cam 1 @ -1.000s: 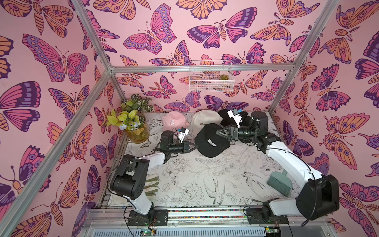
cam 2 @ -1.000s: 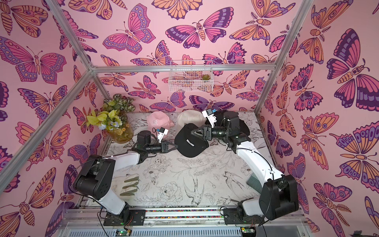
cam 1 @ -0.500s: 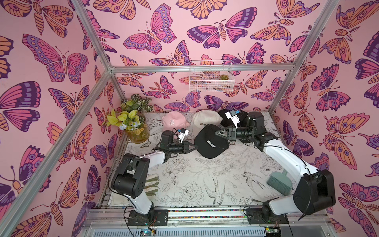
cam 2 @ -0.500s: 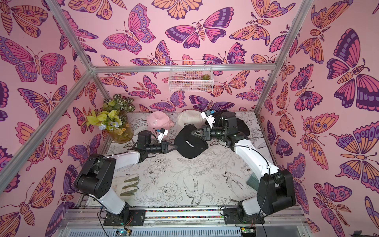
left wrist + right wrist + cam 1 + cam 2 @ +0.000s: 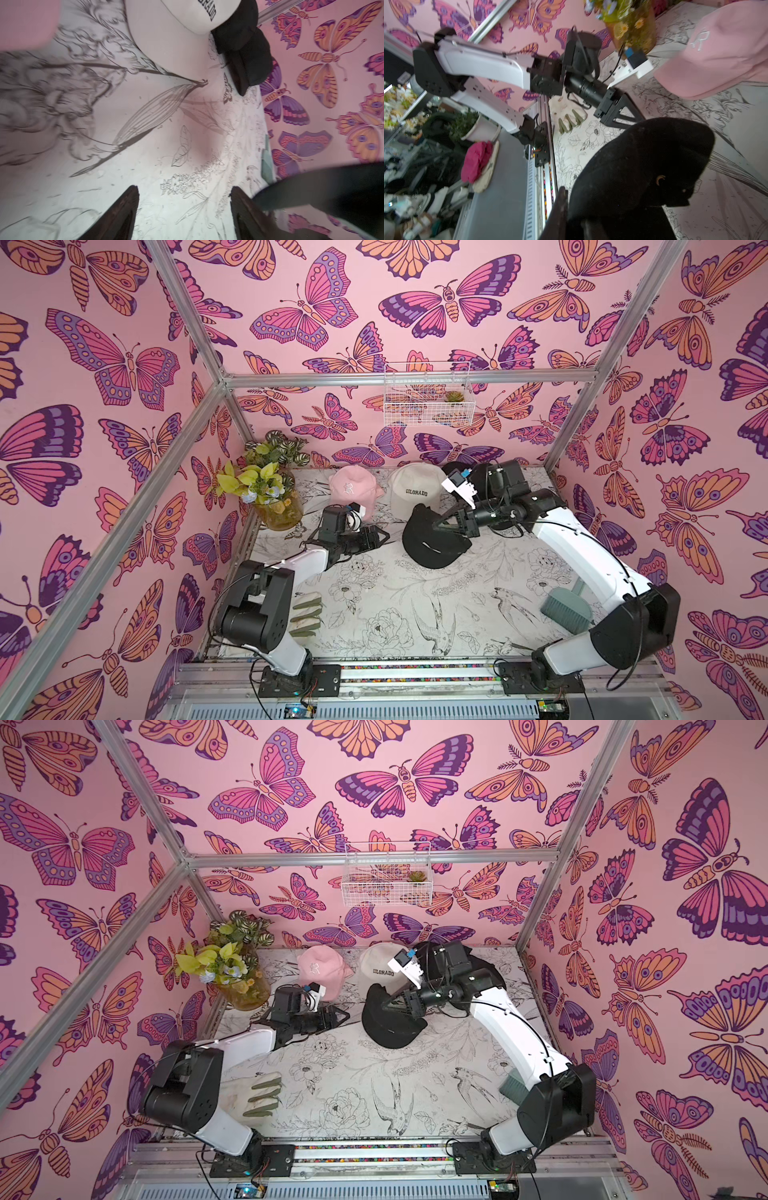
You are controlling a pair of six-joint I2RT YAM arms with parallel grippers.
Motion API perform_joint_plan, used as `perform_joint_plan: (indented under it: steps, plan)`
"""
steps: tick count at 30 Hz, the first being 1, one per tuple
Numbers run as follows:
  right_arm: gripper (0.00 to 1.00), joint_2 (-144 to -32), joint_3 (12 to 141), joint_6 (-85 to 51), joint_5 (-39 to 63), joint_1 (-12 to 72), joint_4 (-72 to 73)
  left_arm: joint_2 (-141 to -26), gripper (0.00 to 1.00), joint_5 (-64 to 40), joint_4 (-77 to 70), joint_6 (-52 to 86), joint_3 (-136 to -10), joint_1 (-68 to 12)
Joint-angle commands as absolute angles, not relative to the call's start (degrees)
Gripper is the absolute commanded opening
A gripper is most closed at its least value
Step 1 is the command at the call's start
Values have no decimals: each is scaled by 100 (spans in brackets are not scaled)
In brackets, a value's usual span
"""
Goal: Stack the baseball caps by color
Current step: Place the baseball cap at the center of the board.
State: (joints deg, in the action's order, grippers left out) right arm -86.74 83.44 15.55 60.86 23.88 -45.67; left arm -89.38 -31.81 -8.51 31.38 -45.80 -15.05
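The robot's right gripper will set the black cap down on the table (image 5: 412, 561) in front of the cream COLORADO cap.
My right gripper (image 5: 441, 526) is shut on the edge of a black baseball cap (image 5: 432, 541), which hangs tilted over the table's middle, also in a top view (image 5: 390, 1021) and the right wrist view (image 5: 643, 166). My left gripper (image 5: 381, 534) stands wide open, a little to the cap's left, apart from it, with only bare table between its fingers (image 5: 128, 207). At the back sit a pink cap (image 5: 353, 489) and a cream "COLORADO" cap (image 5: 415, 489). More black caps (image 5: 243, 47) lie at the back right, mostly hidden behind my right arm in both top views.
A glass vase of flowers and leaves (image 5: 272, 497) stands in the back left corner. A cream glove with green fingers (image 5: 257, 1094) lies by the left arm's base. A teal brush (image 5: 565, 610) lies near the right wall. A wire basket (image 5: 428, 393) hangs on the back wall.
My left gripper has gone from shut to open beside the black cap. My right gripper has stayed closed on the cap's edge and shifted slightly to the front with it.
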Motion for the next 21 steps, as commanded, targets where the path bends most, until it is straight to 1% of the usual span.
perform_joint_plan:
  steps: [1, 5, 7, 9, 11, 13, 16, 18, 21]
  plan:
    - [0, -9113, 8814, 3440, 6097, 2722, -6906, -8539, 86, -1720, -290, 3045, -4415, -1464]
    - [0, -9749, 9210, 3932, 6082, 2896, -7580, -8302, 100, -807, -63, 3199, -4308, -1442]
    - [0, -10096, 9412, 4105, 5995, 2909, -7776, -8220, 100, -463, 53, 3311, -4265, -1430]
    - [0, -10519, 9692, 4050, 5680, 2908, -7782, -8180, 100, -272, 232, 3383, -4284, -1396]
    - [0, -10972, 10011, 3857, 5324, 2900, -7671, -8195, 100, -259, 359, 3408, -4307, -1370]
    - [0, -11513, 10444, 3935, 5178, 2880, -7756, -8230, 100, -397, 391, 3369, -4344, -1351]
    - [0, -12481, 11480, 4210, 5221, 2801, -8196, -8340, 100, -696, 393, 3313, -4382, -1340]
    - [0, -13210, 12394, 4326, 5169, 2783, -8627, -8361, 100, -860, 389, 3248, -4402, -1337]
    - [0, -14082, 13556, 4499, 5115, 2771, -9133, -8350, 100, -875, 392, 3191, -4375, -1337]
